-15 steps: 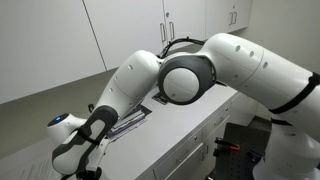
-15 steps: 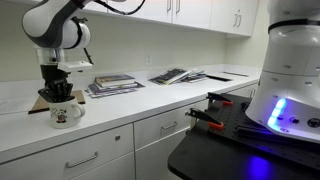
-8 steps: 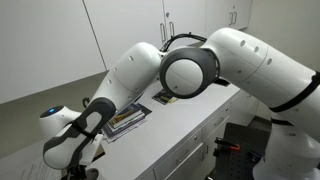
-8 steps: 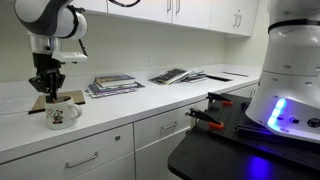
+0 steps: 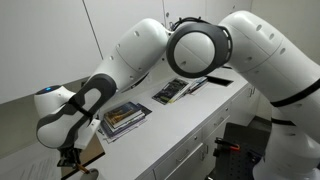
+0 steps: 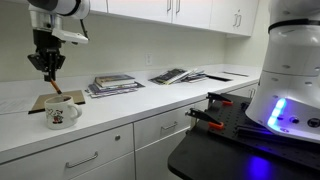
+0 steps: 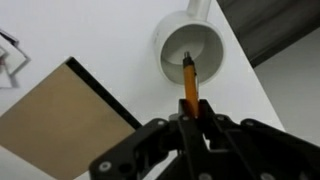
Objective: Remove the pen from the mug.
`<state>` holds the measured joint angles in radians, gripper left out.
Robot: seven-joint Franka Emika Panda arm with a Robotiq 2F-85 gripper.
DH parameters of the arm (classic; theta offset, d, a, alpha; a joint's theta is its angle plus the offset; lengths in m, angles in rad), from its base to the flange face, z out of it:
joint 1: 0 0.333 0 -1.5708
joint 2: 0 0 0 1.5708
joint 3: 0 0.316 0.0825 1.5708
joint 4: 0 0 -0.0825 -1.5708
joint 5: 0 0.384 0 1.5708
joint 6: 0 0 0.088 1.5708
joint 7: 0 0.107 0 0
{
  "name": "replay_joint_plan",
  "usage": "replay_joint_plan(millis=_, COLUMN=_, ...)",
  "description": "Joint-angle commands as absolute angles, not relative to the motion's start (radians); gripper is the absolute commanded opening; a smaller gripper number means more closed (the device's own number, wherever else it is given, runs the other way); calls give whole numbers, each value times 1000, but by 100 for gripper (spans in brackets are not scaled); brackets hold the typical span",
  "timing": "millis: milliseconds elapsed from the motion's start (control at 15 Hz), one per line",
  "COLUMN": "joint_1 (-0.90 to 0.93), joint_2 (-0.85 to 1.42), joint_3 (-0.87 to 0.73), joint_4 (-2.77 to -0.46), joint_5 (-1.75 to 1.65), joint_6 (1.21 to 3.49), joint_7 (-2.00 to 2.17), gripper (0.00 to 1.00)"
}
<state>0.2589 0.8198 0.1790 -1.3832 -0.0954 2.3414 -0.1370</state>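
Next, the gripper releases the orange pen, now hanging right at the mug's opening, on the white counter [image 5: 149, 131] in front of the nearer stack of papers.
The mug [image 7: 168, 45] is a small white cup; in the wrist view I look down into it, straight below my gripper. In an exterior view the mug [image 6: 62, 113] stands on the white counter beside a brown square board [image 6: 47, 100]. My gripper [image 7: 190, 118] is shut on an orange pen [image 7: 190, 85] that hangs clip end down. In that exterior view the gripper [image 6: 47, 66] is above the mug and the pen [image 6: 53, 83] hangs right at the mug's opening. In the other exterior view only part of the mug shows.
Stacks of books and magazines [image 6: 113, 84] [image 6: 176, 75] lie further along the counter. Upper cabinets [image 6: 180, 10] hang close overhead. A black cart with red-handled tools [image 6: 215, 115] and a white machine [image 6: 290, 70] stand in front of the counter.
My gripper has risen from the mug's rim, taking the pen up out of the mug. The mug has stayed in place.
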Motion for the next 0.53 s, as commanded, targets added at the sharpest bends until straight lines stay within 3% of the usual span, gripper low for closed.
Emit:
replay_joint_plan(millis=0, joint_1=222, joint_2=743, joint_3=185, joint_4=-1462, joint_5=-71, joint_6=2342, joint_7=-153, gripper=4)
replay_joint_plan(millis=467, joint_1=224, joint_2=766, joint_3=67, joint_4=-1427, joint_5=-225, joint_6=2099, joint_7=-148, gripper=4)
